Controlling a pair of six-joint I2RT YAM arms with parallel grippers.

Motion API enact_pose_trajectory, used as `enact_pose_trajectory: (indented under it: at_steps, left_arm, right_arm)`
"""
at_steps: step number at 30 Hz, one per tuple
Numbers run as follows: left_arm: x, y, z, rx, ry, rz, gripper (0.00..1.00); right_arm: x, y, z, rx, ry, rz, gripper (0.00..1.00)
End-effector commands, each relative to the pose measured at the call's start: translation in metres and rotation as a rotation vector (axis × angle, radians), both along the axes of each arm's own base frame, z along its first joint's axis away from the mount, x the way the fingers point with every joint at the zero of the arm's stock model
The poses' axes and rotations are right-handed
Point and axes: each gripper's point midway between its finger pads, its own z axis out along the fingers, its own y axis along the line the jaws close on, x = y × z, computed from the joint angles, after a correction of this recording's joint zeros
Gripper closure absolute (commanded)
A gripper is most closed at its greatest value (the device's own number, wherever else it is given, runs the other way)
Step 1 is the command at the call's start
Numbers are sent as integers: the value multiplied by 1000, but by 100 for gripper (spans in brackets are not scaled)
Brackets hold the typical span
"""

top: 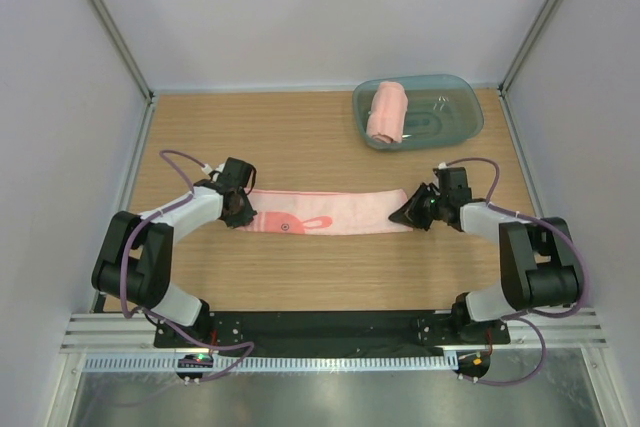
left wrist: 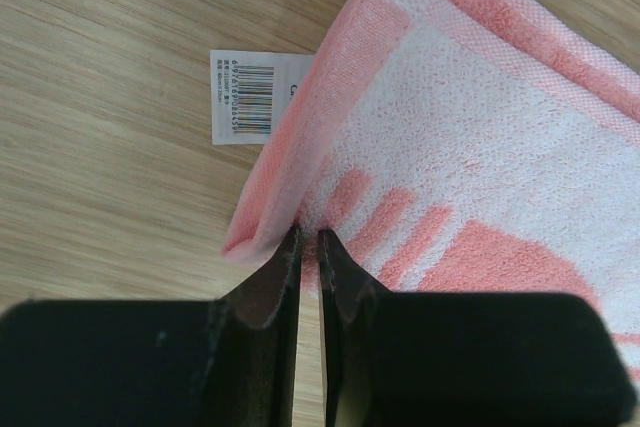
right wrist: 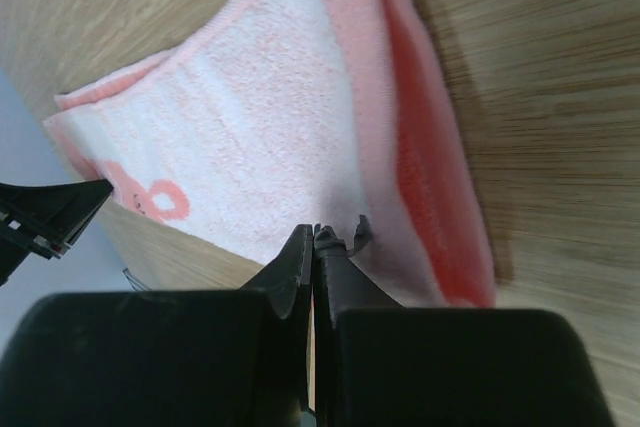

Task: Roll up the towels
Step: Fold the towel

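I should open my right gripper, which sits on the towel's near edge in from the towel's end, and take the towel's near corner (right wrist: 455, 292) before I fold it toward my left gripper.
One salmon-pink towel (top: 330, 212) lies folded in a long flat strip across the middle of the table. My left gripper (top: 237, 209) is at its left end. In the left wrist view this gripper (left wrist: 309, 234) is shut on the towel's (left wrist: 470, 147) edge, with a thin gap between the fingers. My right gripper (top: 412, 209) is at the strip's right end. In the right wrist view it (right wrist: 314, 231) is shut, with its tips together over the towel's (right wrist: 270, 117) near edge and no cloth showing between them. The second towel (top: 387, 113) lies rolled in the tub.
A translucent blue-green plastic tub (top: 450, 107) stands at the back right. A white barcode label (left wrist: 245, 97) sticks out from under the towel's left end. Grey walls close in the table on three sides.
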Motion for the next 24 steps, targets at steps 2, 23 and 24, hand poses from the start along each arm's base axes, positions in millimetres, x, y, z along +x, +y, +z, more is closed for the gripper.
enact_pose_trajectory:
  at_steps: [2,23,24]
  left_arm:
    - [-19,9,-21,34,91,-6,89]
    - [-20,9,-21,38,93,0,90]
    - [-19,9,-21,38,91,2,89]
  right_arm:
    - [1,-12,-15,-40,15,-31,99]
    - [-32,-92,-24,-221,161,-204,97]
    - [-29,-92,-18,-222,141,-205,88]
